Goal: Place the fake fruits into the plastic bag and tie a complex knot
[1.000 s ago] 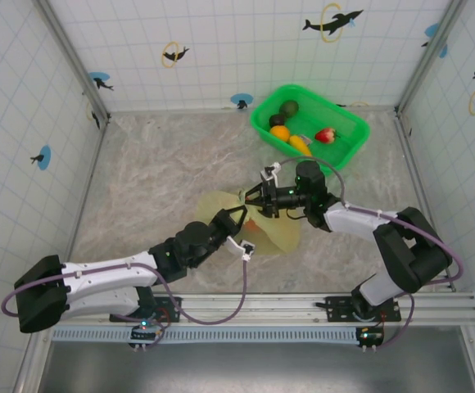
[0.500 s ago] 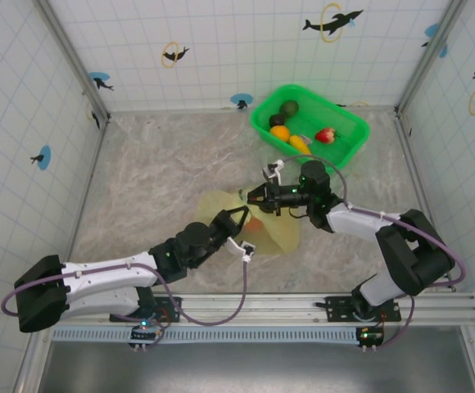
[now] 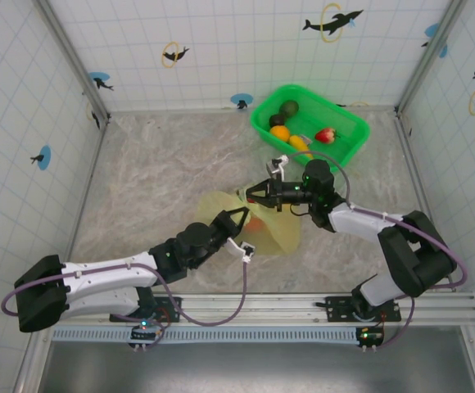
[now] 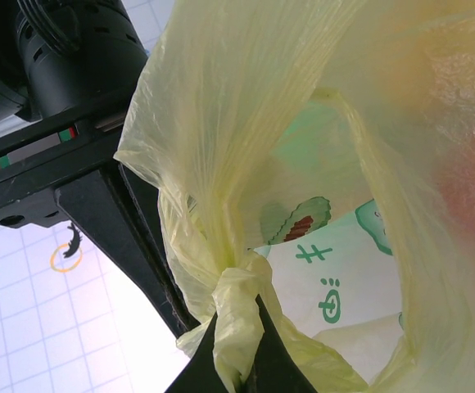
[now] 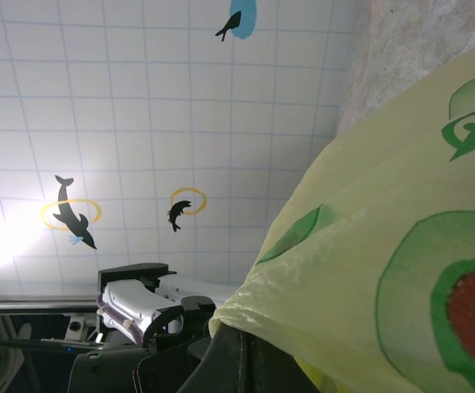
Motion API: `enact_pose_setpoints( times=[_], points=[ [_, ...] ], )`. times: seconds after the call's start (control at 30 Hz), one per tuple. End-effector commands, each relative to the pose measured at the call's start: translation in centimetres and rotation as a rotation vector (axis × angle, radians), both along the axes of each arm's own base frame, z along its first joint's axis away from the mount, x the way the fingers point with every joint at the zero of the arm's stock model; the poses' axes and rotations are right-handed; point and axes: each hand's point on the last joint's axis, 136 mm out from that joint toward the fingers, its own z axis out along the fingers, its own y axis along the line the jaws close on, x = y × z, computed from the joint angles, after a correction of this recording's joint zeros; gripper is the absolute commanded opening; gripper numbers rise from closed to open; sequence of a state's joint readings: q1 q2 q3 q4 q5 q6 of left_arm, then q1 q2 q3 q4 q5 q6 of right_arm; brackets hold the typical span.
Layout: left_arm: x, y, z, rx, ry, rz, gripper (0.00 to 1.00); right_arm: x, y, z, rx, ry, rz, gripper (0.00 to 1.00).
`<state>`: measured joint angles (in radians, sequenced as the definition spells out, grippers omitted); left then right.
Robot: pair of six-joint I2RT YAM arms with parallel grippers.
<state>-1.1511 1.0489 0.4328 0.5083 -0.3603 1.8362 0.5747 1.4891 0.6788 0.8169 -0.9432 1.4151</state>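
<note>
The bag's film is bunched in a wide fold in my right gripper, so that gripper should open, take the piece of film [image 3: 244, 195] close by and pull away from my left gripper.
The plastic bag [image 3: 277, 225] lies mid-table, pale yellow-green, with an orange-red fruit [image 3: 254, 223] showing through it. In the left wrist view the knot [image 4: 239, 285] bunches the bag's strips, and my left gripper [image 4: 239, 321] is shut on the tail just below it. My left gripper [image 3: 239, 216] reaches over the bag's middle from the near left. My right gripper [image 3: 251, 193] is at the bag's far edge, shut on a fold of the bag [image 5: 368, 270]; its dark fingers [image 5: 231, 360] pinch the film. More fake fruits stay in the basket: dark green [image 3: 289, 108], orange [image 3: 280, 132], yellow [image 3: 300, 145], red [image 3: 326, 135].
The bright green basket [image 3: 354, 150] stands at the back right near the tiled wall. Tiled walls close the table on three sides. Bare marble table [image 3: 156, 172] spreads to the left of the bag. The two grippers are close together over the bag.
My right gripper has drawn a little away toward the far side and right, lifting the bag's edge with it. The left gripper has stayed where it was.
</note>
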Motion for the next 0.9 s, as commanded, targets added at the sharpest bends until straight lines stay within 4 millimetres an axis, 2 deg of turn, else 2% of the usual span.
enact_pose_setpoints(
  times=[0.0, 0.1, 0.2, 0.27, 0.37, 0.6, 0.7, 0.87],
  points=[
    [-0.2, 0.0, -0.1, 0.025, -0.012, -0.010, 0.00, -0.5, -0.8, 0.4, 0.003, -0.053, -0.010, 0.00],
    [-0.2, -0.1, 0.2, 0.020, -0.018, -0.010, 0.00, -0.2, -1.4, -0.8, -0.037, -0.046, -0.035, 0.03],
    [-0.2, -0.2, 0.6, 0.016, -0.025, -0.013, 0.00, 0.0, -2.0, -2.0, -0.076, -0.028, -0.053, 0.21],
    [-0.2, -0.3, 0.7, 0.015, -0.028, -0.014, 0.00, -0.1, -1.9, -2.5, -0.086, -0.014, -0.051, 0.28],
    [-0.3, -0.5, 0.8, 0.017, -0.031, -0.020, 0.00, -0.6, -1.3, -2.5, -0.086, -0.007, -0.019, 0.38],
    [-0.3, -0.5, 0.7, 0.021, -0.033, -0.021, 0.00, -2.2, 0.1, -1.3, -0.013, 0.021, 0.065, 0.45],
    [-0.3, -0.4, 0.6, 0.025, -0.033, -0.018, 0.00, -2.5, 0.3, -1.3, -0.012, 0.028, 0.077, 0.42],
    [-0.4, -0.4, 0.7, 0.025, -0.033, -0.021, 0.00, -1.9, -0.3, -0.7, 0.010, 0.030, 0.046, 0.12]
  ],
)
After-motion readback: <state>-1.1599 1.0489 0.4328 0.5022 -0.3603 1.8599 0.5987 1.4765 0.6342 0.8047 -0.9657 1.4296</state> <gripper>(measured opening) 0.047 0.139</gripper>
